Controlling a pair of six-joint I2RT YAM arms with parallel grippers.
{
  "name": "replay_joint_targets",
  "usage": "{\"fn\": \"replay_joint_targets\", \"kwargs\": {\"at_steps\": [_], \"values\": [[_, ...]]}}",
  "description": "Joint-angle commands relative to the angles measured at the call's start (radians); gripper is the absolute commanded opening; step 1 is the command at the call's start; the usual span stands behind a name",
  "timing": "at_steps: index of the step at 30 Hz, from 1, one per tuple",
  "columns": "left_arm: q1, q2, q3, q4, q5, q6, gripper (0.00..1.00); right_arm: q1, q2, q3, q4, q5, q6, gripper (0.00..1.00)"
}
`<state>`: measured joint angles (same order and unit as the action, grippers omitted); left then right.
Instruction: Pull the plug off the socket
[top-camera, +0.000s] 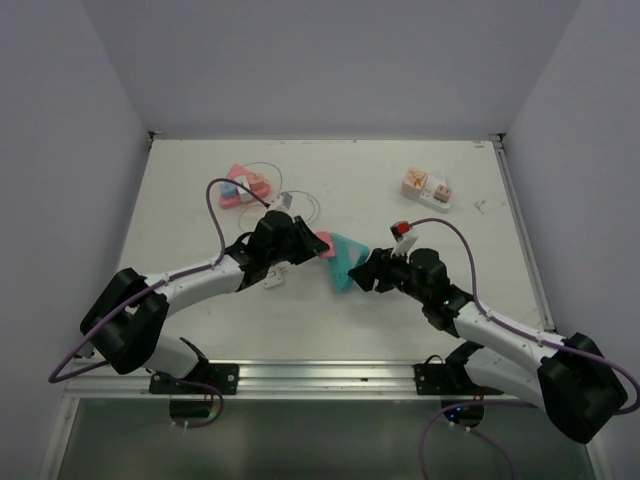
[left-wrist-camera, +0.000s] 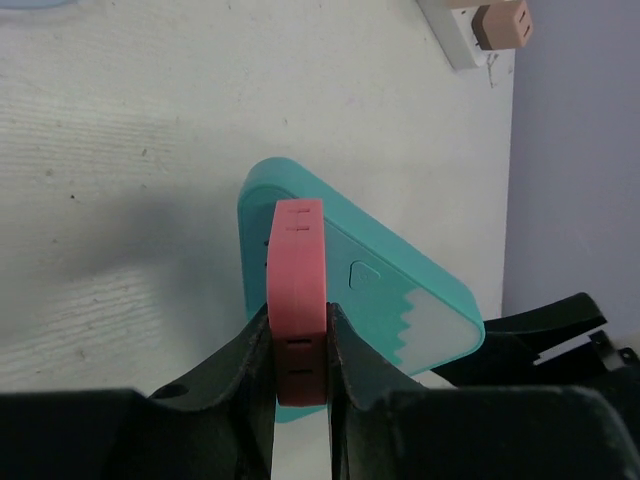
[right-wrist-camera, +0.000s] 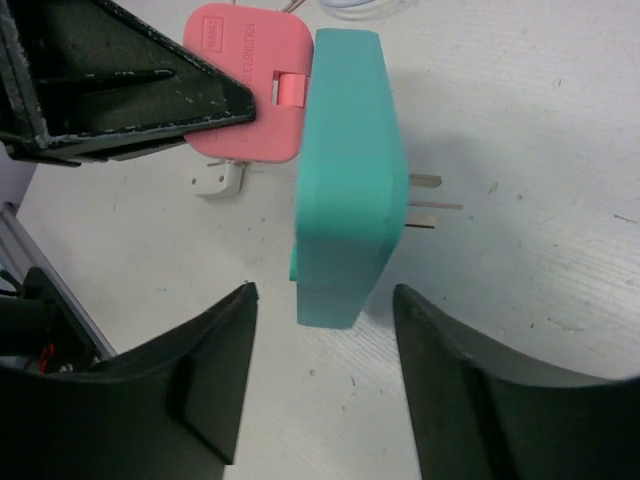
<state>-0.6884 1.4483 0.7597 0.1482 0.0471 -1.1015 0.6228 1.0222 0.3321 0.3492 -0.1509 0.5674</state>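
Next, I let go of the pink plug with my left gripper on the table (top-camera: 290, 295), close by the near side of the small white adapter.
A pink plug (top-camera: 323, 243) sits plugged into a teal socket block (top-camera: 345, 258) near the table's middle. My left gripper (top-camera: 308, 245) is shut on the pink plug; in the left wrist view both fingers press the plug's (left-wrist-camera: 298, 290) flat sides, with the teal block (left-wrist-camera: 400, 290) just beyond. My right gripper (top-camera: 362, 272) is open. In the right wrist view its fingers stand either side of the near end of the teal block (right-wrist-camera: 345, 170) without touching it. The pink plug (right-wrist-camera: 245, 90) is on the block's left face, and three metal prongs (right-wrist-camera: 430, 200) stick out on its right.
A pink and blue socket set (top-camera: 243, 187) with a white cable lies at the back left. A white power strip (top-camera: 427, 187) with tan plugs lies at the back right. A small white adapter (top-camera: 272, 280) lies under the left arm.
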Motion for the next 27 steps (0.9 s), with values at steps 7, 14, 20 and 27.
{"fn": "replay_joint_targets", "kwargs": {"at_steps": [7, 14, 20, 27], "values": [[0.004, -0.097, 0.056, -0.001, -0.101, 0.374, 0.0, 0.002, -0.157, 0.162, -0.274, 0.016, -0.109, 0.81], [-0.003, -0.155, 0.059, 0.021, -0.052, 0.624, 0.0, 0.003, -0.136, 0.358, -0.531, 0.031, -0.175, 0.82], [-0.043, -0.221, 0.052, 0.043, -0.003, 0.782, 0.0, 0.003, 0.005, 0.533, -0.645, -0.064, -0.187, 0.81], [-0.083, -0.264, 0.047, 0.068, 0.037, 0.874, 0.0, 0.003, 0.122, 0.614, -0.677, -0.098, -0.179, 0.8]]}}
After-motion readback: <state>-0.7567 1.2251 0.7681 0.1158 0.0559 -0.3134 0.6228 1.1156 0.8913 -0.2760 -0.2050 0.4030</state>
